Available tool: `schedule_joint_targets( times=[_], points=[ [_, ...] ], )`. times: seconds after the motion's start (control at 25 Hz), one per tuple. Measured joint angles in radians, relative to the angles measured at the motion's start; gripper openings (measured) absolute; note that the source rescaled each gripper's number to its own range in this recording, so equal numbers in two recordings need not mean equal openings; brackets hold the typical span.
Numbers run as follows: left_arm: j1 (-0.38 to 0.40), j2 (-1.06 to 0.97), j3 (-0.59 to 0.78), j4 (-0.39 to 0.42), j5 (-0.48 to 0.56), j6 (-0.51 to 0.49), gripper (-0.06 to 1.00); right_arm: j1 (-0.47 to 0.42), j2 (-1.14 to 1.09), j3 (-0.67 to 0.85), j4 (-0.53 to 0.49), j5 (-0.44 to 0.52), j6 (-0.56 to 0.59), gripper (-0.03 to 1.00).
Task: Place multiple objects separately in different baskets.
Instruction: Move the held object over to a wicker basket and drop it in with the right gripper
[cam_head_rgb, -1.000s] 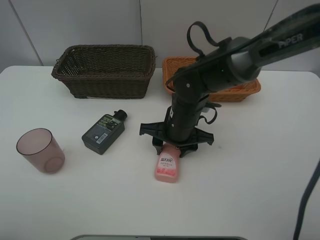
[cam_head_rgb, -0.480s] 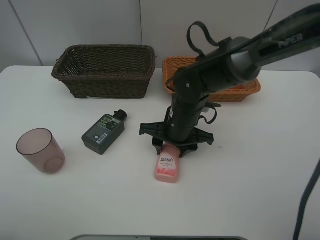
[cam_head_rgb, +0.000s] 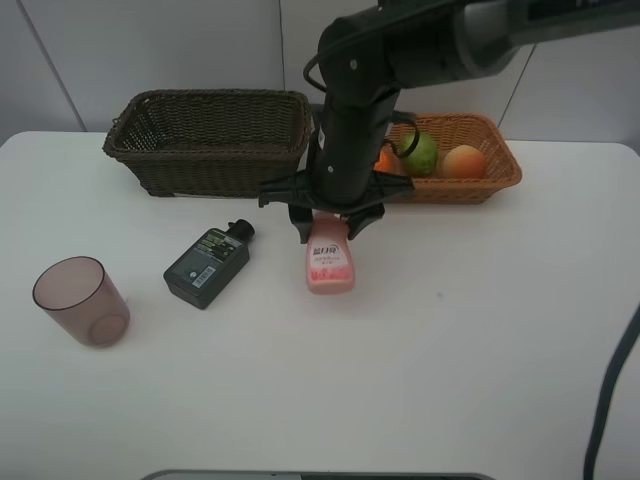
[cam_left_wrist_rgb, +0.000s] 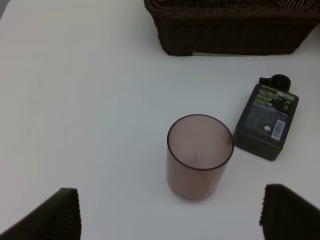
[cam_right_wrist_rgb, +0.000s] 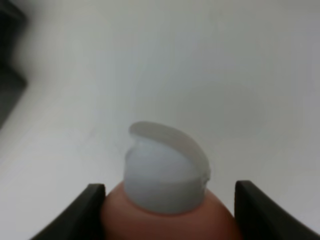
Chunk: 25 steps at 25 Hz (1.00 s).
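Note:
Next, my right gripper lets go of the pink squeeze bottle inside the dark brown basket's half nearer the fruit.
My right gripper (cam_head_rgb: 328, 224) is shut on the pink squeeze bottle (cam_head_rgb: 330, 263), which hangs above the table in front of the gap between the two baskets. In the right wrist view its pale cap (cam_right_wrist_rgb: 167, 170) sits between the two fingers (cam_right_wrist_rgb: 92, 212). The dark brown basket (cam_head_rgb: 210, 140) stands at the back left. The light tan basket (cam_head_rgb: 497, 178) holds a green fruit (cam_head_rgb: 421, 155), a red-orange fruit (cam_head_rgb: 464, 161) and an orange (cam_head_rgb: 385, 161), partly hidden by the arm. My left gripper (cam_left_wrist_rgb: 170, 210) is open, hovering short of the mauve cup (cam_left_wrist_rgb: 200, 155). It is out of the exterior view.
A dark green flat bottle (cam_head_rgb: 207, 266) with a black cap lies left of the held bottle, also seen as the flat bottle (cam_left_wrist_rgb: 266, 121) beside the cup (cam_head_rgb: 80, 301). The dark basket's wall (cam_left_wrist_rgb: 230, 30) is beyond them. Bare white table spreads at front and right.
The right gripper has lifted the pink bottle off the table and carried it back and slightly left toward the baskets. The fruits in the tan basket have come into view.

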Motion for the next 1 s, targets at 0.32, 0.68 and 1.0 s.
schedule_joint_targets(
  times=[0.32,0.68,1.0],
  points=[
    [0.000,0.000,0.000,0.000,0.000,0.000,0.93,0.000,0.010,-0.238,-0.063,0.034,-0.049,0.17],
    [0.000,0.000,0.000,0.000,0.000,0.000,0.93,-0.001,0.067,-0.407,-0.218,-0.200,-0.052,0.17],
    [0.000,0.000,0.000,0.000,0.000,0.000,0.93,-0.028,0.135,-0.408,-0.265,-0.577,-0.052,0.17]
  ],
)
